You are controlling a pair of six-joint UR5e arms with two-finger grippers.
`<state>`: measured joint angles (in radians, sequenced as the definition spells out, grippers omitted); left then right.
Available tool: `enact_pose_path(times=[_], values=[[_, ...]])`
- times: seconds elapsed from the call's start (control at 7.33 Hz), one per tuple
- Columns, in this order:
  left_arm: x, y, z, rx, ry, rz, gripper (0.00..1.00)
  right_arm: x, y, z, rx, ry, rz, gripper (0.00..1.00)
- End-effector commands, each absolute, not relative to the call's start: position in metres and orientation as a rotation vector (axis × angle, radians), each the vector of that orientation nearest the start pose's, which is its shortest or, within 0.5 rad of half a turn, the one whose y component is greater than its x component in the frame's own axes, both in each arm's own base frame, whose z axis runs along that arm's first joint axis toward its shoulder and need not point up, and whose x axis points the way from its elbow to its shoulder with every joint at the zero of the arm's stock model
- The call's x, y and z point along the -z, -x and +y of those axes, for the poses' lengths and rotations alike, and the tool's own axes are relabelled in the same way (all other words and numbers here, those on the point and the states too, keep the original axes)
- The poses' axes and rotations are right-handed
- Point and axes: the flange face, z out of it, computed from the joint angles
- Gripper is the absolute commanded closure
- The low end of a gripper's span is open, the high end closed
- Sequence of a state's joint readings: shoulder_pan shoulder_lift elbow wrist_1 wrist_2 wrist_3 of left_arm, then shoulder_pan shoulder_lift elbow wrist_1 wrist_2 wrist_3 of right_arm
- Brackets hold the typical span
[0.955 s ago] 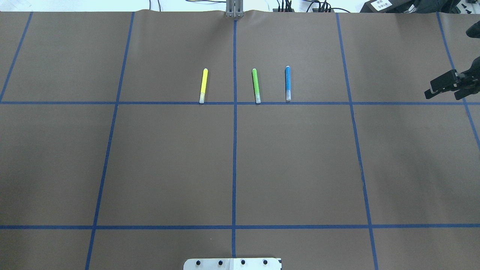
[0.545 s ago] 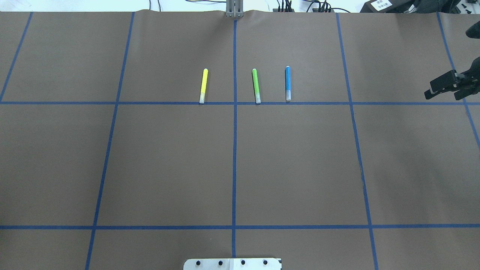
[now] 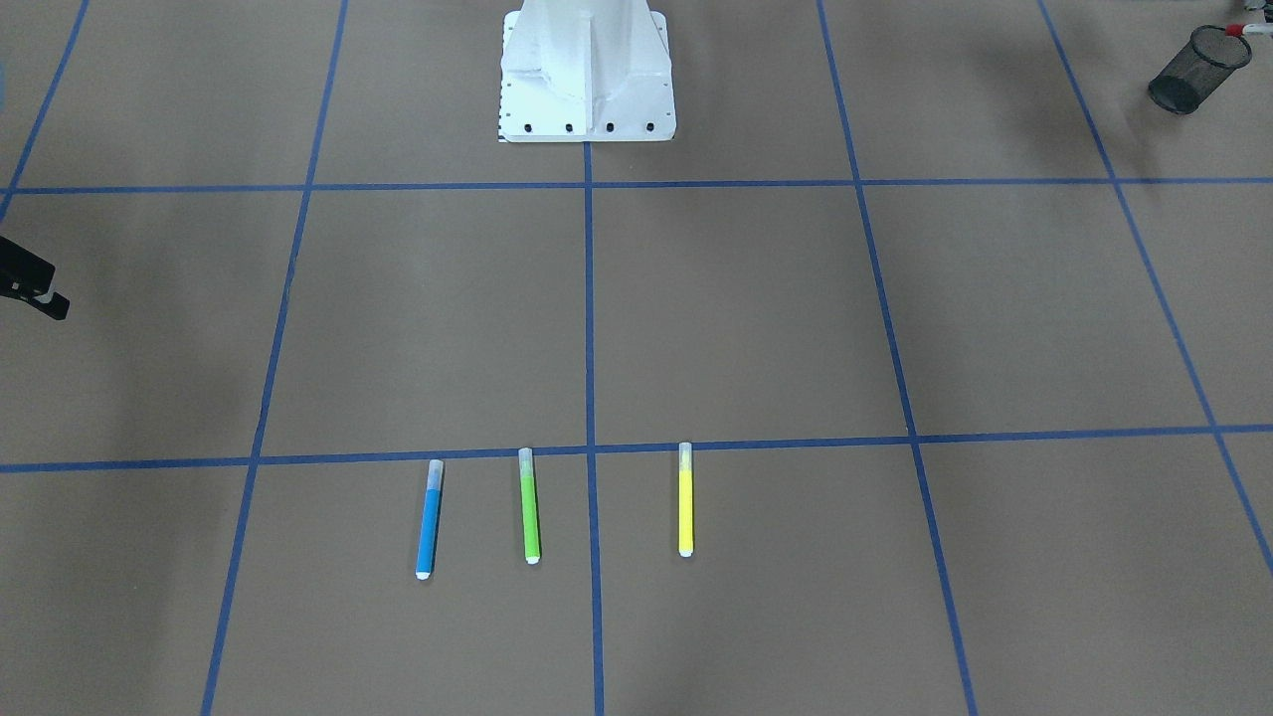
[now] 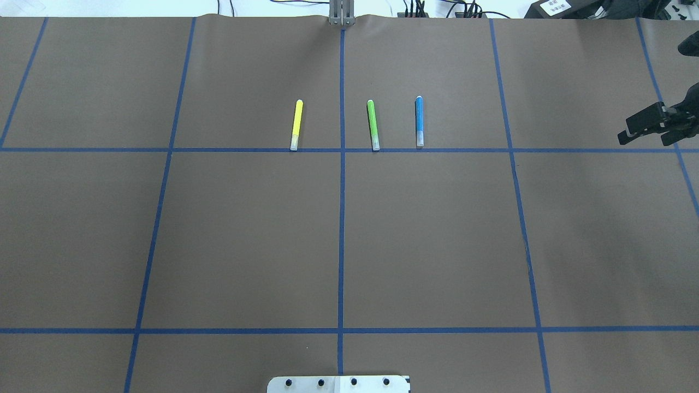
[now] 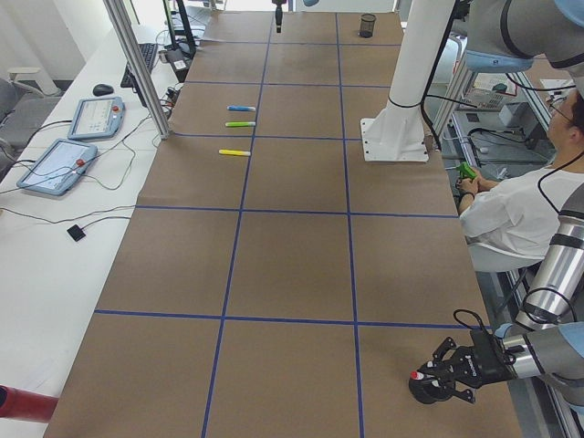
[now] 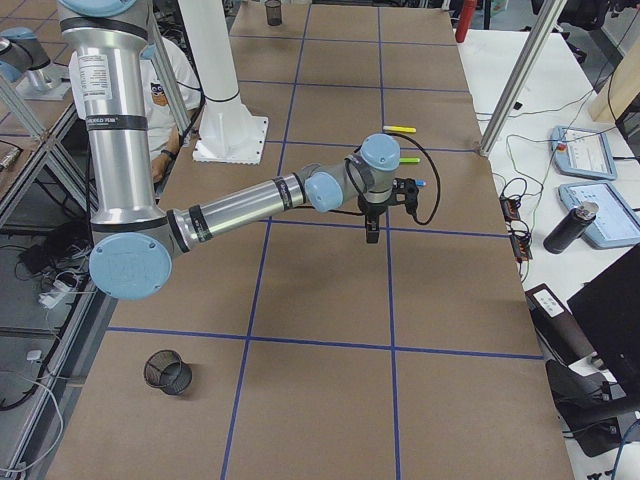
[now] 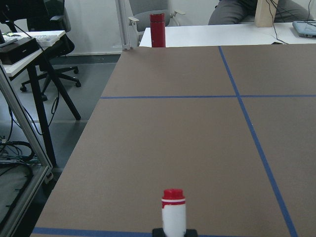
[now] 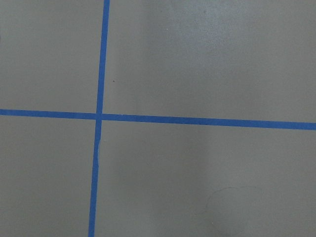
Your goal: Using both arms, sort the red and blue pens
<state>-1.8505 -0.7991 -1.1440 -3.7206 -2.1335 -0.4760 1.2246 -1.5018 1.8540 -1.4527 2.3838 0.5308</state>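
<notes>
I should let go of the red pen, now just above the cup, with my left gripper inside the black mesh cup [image 3: 1208,66], holding it just below its red tip until then.
The red pen [image 7: 173,212], white-barrelled with a red cap, sticks out of my left gripper [image 5: 444,374], which is shut on it just above a black mesh cup [image 5: 427,394] at the table's left end. Its red tip [image 3: 1243,30] shows over that cup [image 3: 1196,68] in the front-facing view. The blue pen [image 4: 419,121] lies flat right of the centre line, also seen as the blue pen [image 3: 429,519]. My right gripper [image 4: 645,138] hovers open and empty far to the right of it, pointing down at bare table [image 6: 371,232].
A green marker [image 4: 373,124] and a yellow marker [image 4: 296,124] lie parallel to the blue pen. A second mesh cup [image 6: 167,372] stands at the right end. A seated person [image 5: 511,201] is beside the white robot base [image 3: 587,70]. A red bottle [image 7: 157,30] stands past the table's end.
</notes>
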Motion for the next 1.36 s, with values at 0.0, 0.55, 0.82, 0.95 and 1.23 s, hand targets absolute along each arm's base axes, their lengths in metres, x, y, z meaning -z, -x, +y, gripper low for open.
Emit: enact_pose_path(times=[0.0, 0.55, 0.82, 0.95, 1.23], values=[[-0.8025, 0.0689, 0.0493, 0.42, -0.882, 0.604, 1.0, -0.4683, 0.1191, -0.5068, 0.02, -0.06, -0.908, 0.0], [-0.8078, 0.0658, 0.0506, 0.416, -0.861, 0.637, 1.0, -0.469, 0.1207, -0.5066, 0.023, -0.057, -0.908, 0.0], [-0.8085, 0.0643, 0.0509, 0.412, -0.852, 0.652, 1.0, -0.4728, 0.1226, -0.507, 0.022, -0.049, -0.905, 0.0], [-0.8094, 0.0643, 0.0509, 0.414, -0.85, 0.653, 1.0, -0.4735, 0.1242, -0.5068, 0.023, -0.046, -0.905, 0.0], [-0.8121, 0.0643, 0.051, 0.416, -0.845, 0.652, 1.0, -0.4743, 0.1258, -0.5066, 0.025, -0.043, -0.905, 0.0]])
